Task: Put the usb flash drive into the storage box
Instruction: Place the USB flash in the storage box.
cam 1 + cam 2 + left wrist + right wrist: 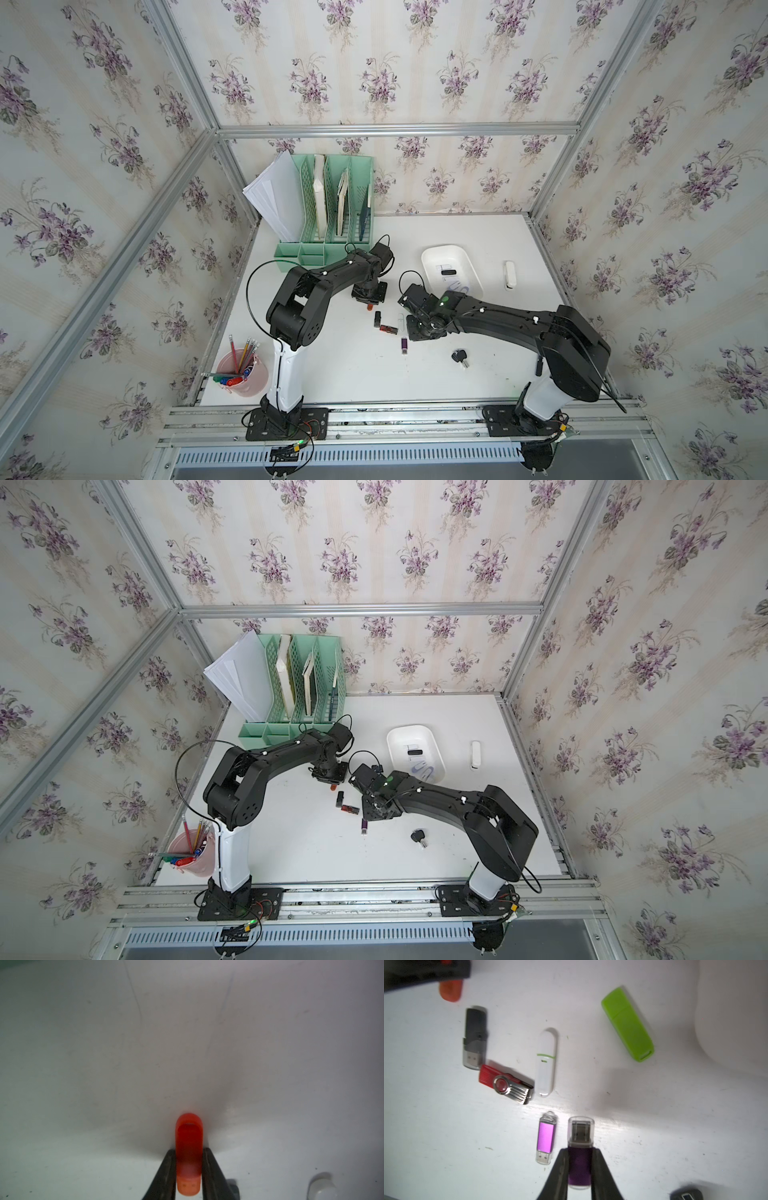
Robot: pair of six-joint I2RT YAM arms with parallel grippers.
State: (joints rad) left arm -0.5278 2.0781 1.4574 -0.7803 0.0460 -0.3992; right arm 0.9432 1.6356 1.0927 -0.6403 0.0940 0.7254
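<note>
My right gripper is going to set the dark purple flash drive down inside the storage box (pixel 439 284), next to the black flash drive.
The storage box (pixel 428 255) (pixel 394 737), a shallow white tub, stands right of centre with a black flash drive (pixel 448 272) inside. My left gripper (pixel 189 1154) (pixel 369 297) is shut on an orange flash drive (pixel 189 1132) low over the table, left of the box. In the right wrist view my right gripper (pixel 580 1153) is shut on a dark purple flash drive (pixel 581 1136) with a clear cap, in front of the box (pixel 733 1022). On the table lie several more drives: magenta (pixel 545 1140), red swivel (pixel 506 1083), white (pixel 546 1061), black (pixel 475 1036), green (pixel 628 1024).
A mint-green file organizer (pixel 332 208) with papers stands at the back left. A pink pen cup (pixel 245 374) sits at the front left corner. A white oblong object (pixel 510 274) lies right of the box, and a black key (pixel 459 356) lies in front of my right gripper.
</note>
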